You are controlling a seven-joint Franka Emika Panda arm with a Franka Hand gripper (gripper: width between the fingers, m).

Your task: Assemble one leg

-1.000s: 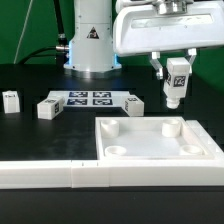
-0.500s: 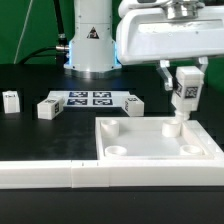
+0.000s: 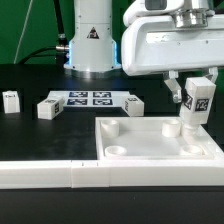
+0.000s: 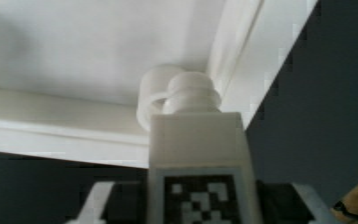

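Observation:
Next, my gripper releases the white leg block, now hanging just above the panel, upright in the panel's front corner socket point(image 3: 187, 150) point(image 4: 162, 86) farthest from the marker board.
My gripper point(image 3: 195, 95) is shut on a white leg block point(image 3: 197, 104) with a black-and-white tag, held upright at the exterior view's right. The leg's lower end hangs just above the near right corner socket point(image 3: 176, 127) of the large white square panel point(image 3: 150, 146). In the wrist view the held leg point(image 4: 197, 165) fills the middle, its tag facing the camera, with the round socket point(image 4: 179, 88) just beyond its tip. Three other legs lie on the table: one at the exterior view's far left point(image 3: 10, 101), one left of the marker board point(image 3: 48, 107), one right of it point(image 3: 134, 104).
The marker board point(image 3: 88, 98) lies at the back centre before the robot base point(image 3: 90, 45). A long white bar point(image 3: 60, 176) runs along the table's front edge, left of and below the panel.
My gripper has carried the leg toward the exterior view's right and lower, from beside the panel's far edge to over its near right corner socket.

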